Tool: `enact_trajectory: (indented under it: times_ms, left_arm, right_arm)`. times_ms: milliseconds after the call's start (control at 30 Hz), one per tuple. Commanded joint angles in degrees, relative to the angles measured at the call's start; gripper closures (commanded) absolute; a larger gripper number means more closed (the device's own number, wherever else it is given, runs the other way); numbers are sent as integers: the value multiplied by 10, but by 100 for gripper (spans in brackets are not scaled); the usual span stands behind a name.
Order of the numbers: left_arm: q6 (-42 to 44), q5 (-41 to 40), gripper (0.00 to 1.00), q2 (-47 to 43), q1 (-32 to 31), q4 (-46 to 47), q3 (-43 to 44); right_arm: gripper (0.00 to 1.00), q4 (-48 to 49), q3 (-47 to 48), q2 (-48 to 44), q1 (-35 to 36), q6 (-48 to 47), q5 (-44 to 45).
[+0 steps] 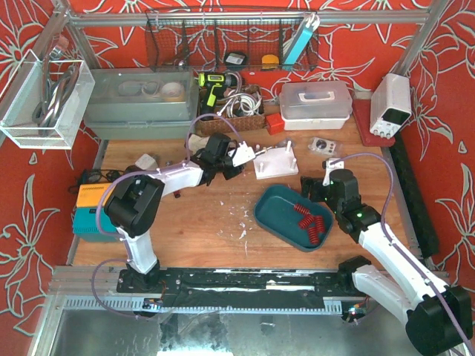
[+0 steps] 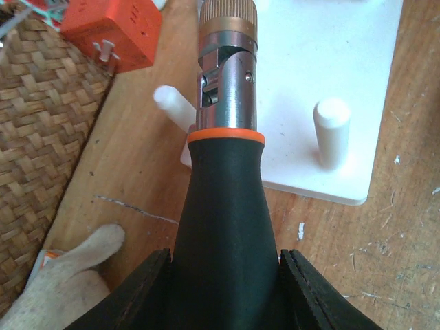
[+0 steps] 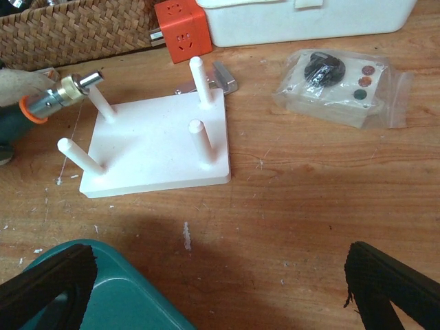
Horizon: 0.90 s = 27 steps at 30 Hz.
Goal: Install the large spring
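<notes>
I will use my left gripper to set the screwdriver down on the wood (image 1: 187, 161) next to the glove, away from the white peg board.
Several red springs (image 1: 306, 216) lie in a teal tray (image 1: 276, 222); I cannot tell which is the large one. A white peg board (image 1: 276, 165) with upright pegs lies behind the tray and shows in the right wrist view (image 3: 158, 148). My left gripper (image 2: 225, 258) is shut on the black handle of a screwdriver-like tool (image 2: 223, 179). The tool's brass and steel tip reaches over the board's edge (image 2: 323, 41). My right gripper (image 3: 220, 265) is open and empty. It hangs over bare wood between the board and the tray's corner (image 3: 103, 295).
An orange power cube (image 3: 182, 27), a white lidded box (image 1: 315, 104) and a bagged control part (image 3: 337, 86) lie behind the board. A wicker basket (image 2: 34, 124) is behind the tool, and a glove (image 2: 62, 275) is behind and left of it. A power supply (image 1: 391, 104) stands far right.
</notes>
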Motion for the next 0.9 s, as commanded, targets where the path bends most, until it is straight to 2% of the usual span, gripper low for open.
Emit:
enact_trajectory:
  times_ms: [0,100,200,300,400,533,867]
  left_arm:
    - [-25,-17,100,-37,-4,57,-3]
    - [-61,-63,100,-61,-3,86,-20]
    - [-150,-150,100,-87,-2,108,-33]
    - [-280,-245,100,-111,2,56,-20]
    - [-406,-296,100,-135,11,2,-26]
    - [-539,-279,100,-142,45,-66,-36]
    - [-616,-263,100,-116,119,-99,-75]
  right_arm:
    - [1,13,-9,3,5,6,11]
    - [1,11,-9,3,5,6,12]
    - [1,12,-10,1,5,7,12]
    - [1,11,-9,1,4,8,12]
    - [1,11,-8,2,5,10,11]
    - [1,7,-6,3,5,14,7]
    - [1,0,-5,-8,5,19,9]
